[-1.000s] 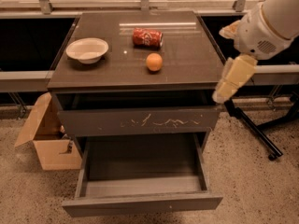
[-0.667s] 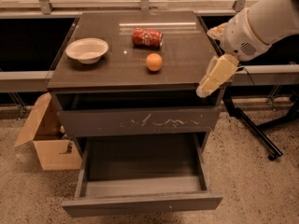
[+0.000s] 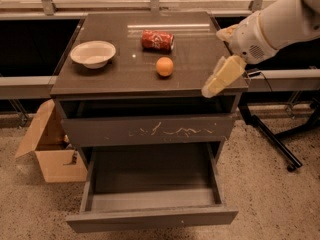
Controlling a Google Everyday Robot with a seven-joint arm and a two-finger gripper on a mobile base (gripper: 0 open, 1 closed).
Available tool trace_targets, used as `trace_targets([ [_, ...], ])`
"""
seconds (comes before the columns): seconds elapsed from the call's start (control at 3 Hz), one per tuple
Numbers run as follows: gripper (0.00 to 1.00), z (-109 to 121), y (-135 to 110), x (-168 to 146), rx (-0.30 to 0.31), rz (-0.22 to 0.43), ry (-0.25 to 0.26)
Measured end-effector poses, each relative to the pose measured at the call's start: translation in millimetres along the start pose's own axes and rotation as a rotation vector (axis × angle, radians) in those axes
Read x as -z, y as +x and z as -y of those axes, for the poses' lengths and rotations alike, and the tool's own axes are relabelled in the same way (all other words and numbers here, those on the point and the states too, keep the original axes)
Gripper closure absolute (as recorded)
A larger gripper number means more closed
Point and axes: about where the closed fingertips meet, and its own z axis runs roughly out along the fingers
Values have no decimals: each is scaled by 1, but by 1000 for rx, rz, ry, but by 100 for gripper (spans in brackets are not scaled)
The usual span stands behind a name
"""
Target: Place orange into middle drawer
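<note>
The orange's middle (image 3: 164, 67) is in front of the red soda can. My gripper will go there next and close on it.
The orange (image 3: 164, 66) sits on the dark cabinet top (image 3: 120, 76), just in front of a red soda can. The middle drawer (image 3: 150, 216) is pulled out low at the front; it has a plain front panel and a bare grey floor. My gripper (image 3: 216, 83) hangs over the front right corner of the cabinet top, to the right of the orange and apart from it. It holds nothing that I can see. The white arm (image 3: 280, 26) reaches in from the upper right.
A red soda can (image 3: 157, 40) lies on its side behind the orange. A white bowl (image 3: 93, 53) stands at the top's left. The drawer with pale scratches (image 3: 150, 130) is above the open one. A cardboard box (image 3: 50, 154) stands on the floor at left, a black stand's legs (image 3: 272, 139) at right.
The arm has moved left, bringing the gripper from beside the cabinet's right edge to over its front right corner, closer to the orange. The objects have not moved.
</note>
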Motion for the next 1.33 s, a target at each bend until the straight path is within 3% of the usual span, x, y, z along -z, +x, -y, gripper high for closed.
trace_targets([
  [0.33,0,35,-19,-45,-73,112,-5],
  [1.33,0,60,-46,-127,-193,222,-7],
])
